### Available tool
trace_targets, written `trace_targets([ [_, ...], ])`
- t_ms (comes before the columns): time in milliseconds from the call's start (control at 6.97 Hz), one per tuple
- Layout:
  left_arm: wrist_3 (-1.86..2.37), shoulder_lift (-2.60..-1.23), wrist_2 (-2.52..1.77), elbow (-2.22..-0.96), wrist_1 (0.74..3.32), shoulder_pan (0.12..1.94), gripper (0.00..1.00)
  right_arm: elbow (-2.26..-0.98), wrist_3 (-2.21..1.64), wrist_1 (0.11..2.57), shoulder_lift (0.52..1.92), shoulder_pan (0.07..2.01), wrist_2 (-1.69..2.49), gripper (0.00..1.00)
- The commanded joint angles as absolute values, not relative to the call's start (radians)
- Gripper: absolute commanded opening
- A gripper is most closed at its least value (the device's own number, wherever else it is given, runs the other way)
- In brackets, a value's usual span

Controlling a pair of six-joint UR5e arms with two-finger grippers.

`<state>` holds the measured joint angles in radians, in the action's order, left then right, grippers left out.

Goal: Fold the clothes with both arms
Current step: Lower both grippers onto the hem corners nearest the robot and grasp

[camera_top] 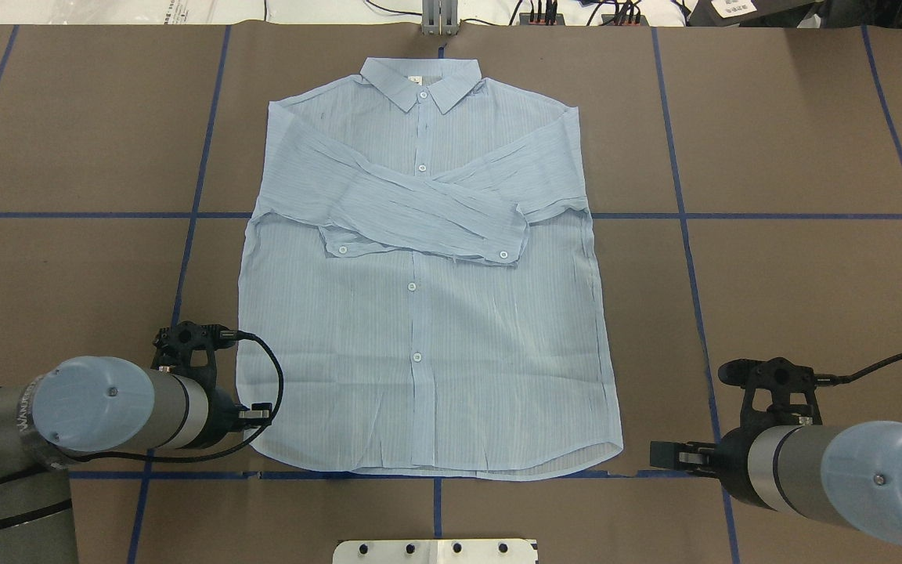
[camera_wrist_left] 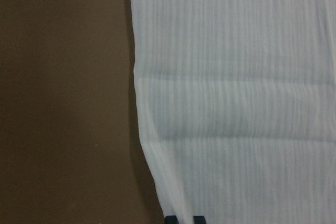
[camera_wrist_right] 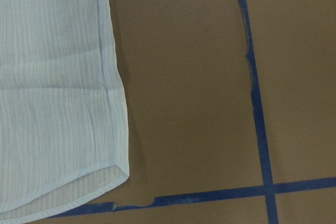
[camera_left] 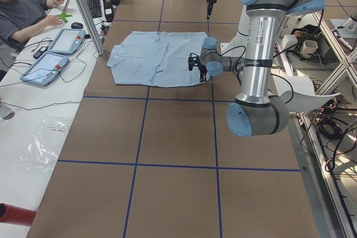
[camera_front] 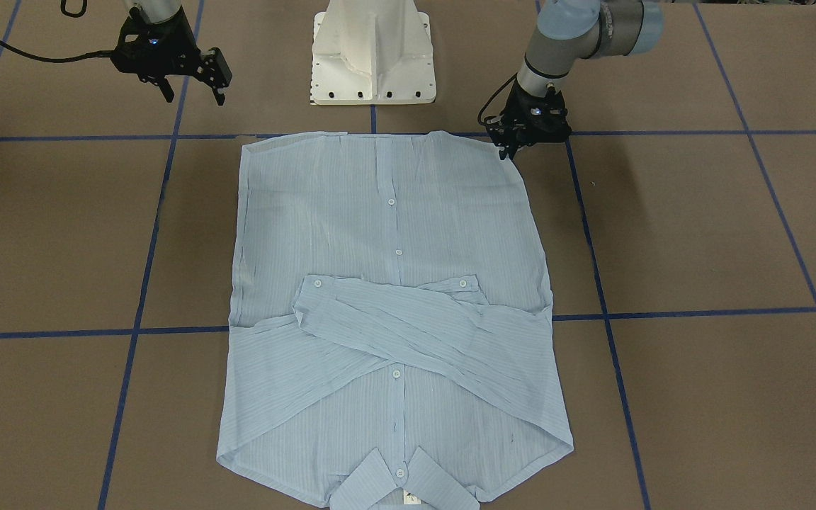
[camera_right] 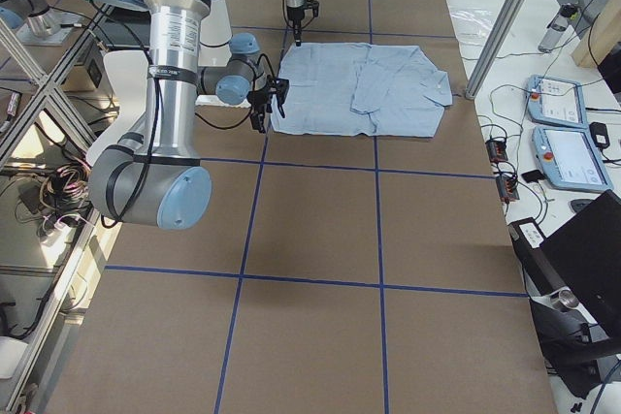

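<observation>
My right gripper will next close on the free hem corner (camera_front: 245, 148) (camera_wrist_right: 124, 173) of the light-blue shirt, which is across from the corner where my left gripper is still open.
The light-blue shirt (camera_front: 394, 234) (camera_top: 420, 313) lies flat and buttoned, front up, with both sleeves crossed over the chest and the collar at the table's far side. My left gripper (camera_front: 506, 150) points down at the hem corner on my left. In the left wrist view its fingertips (camera_wrist_left: 171, 219) stand a little apart at the shirt's side edge (camera_wrist_left: 236, 103), not yet shut on the cloth. My right gripper (camera_front: 194, 93) (camera_right: 269, 109) hangs open above the bare table, beside the other hem corner (camera_wrist_right: 113, 174) and clear of it.
The white pedestal base (camera_front: 372, 53) stands just behind the hem. Blue tape lines (camera_wrist_right: 257, 103) cross the brown table. A person (camera_left: 22, 12) sits at a side bench with tablets (camera_left: 47, 65), past the table's far edge.
</observation>
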<state>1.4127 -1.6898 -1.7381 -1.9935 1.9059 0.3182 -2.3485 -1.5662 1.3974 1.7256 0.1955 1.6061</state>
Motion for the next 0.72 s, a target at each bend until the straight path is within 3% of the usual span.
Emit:
trace_targets([
  [0, 1.413, -1.690, -1.738, -1.977, 1.907, 0.314, 0.24, -2.347, -1.566, 1.397, 1.726, 0.195, 1.606, 1.00],
  [287, 1.413, -1.690, -1.738, -1.974, 1.907, 0.311, 0.24, -2.347, -1.566, 1.397, 1.729, 0.196, 1.606, 1.00],
  [430, 1.413, -1.690, -1.738, -1.976, 1.907, 0.311, 0.00, -2.341, -1.566, 1.396, 1.729, 0.196, 1.606, 1.00],
  [574, 1.411, -1.690, -1.741, -1.985, 1.907, 0.311, 0.00, -2.332, -1.568, 1.394, 1.730, 0.196, 1.606, 1.00],
])
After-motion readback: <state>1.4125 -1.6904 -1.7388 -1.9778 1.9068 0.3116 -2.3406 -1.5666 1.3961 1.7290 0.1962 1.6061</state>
